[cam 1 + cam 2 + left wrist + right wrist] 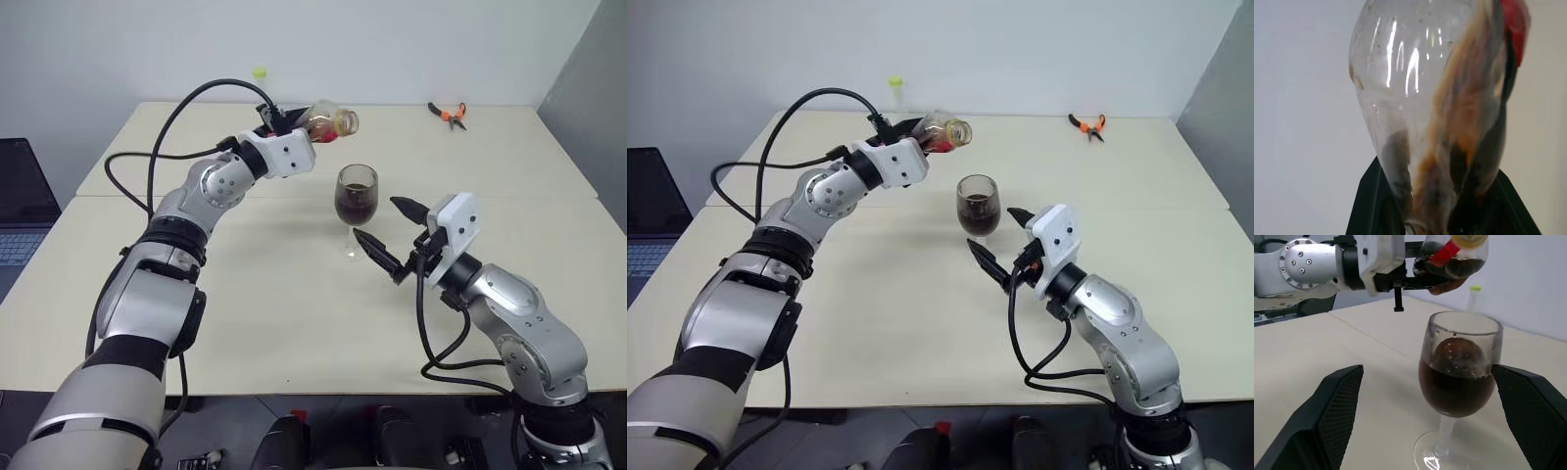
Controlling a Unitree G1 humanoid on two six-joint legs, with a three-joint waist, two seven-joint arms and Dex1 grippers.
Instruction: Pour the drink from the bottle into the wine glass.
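The bottle, now raised above and behind the wine glass, will be released by my left gripper on the table (228,229) near the seam, between the laptop and wine glass.
My left gripper (306,129) is shut on the bottle (331,121), holding it raised above and just behind the wine glass (356,196). The bottle lies close to level, its open mouth toward the glass. A little dark drink clings inside the bottle (1435,98). The wine glass stands upright on the table, about half full of dark brown-red drink (1457,391). My right gripper (373,216) is open at the level of the bowl, one finger on each side. Neither fingertip (1342,396) touches the glass.
Orange-handled pliers (447,114) lie at the far right of the table (294,323). A thin clear tube with a yellow-green cap (894,93) stands at the far edge behind the left arm. A laptop (20,211) sits off the table's left side.
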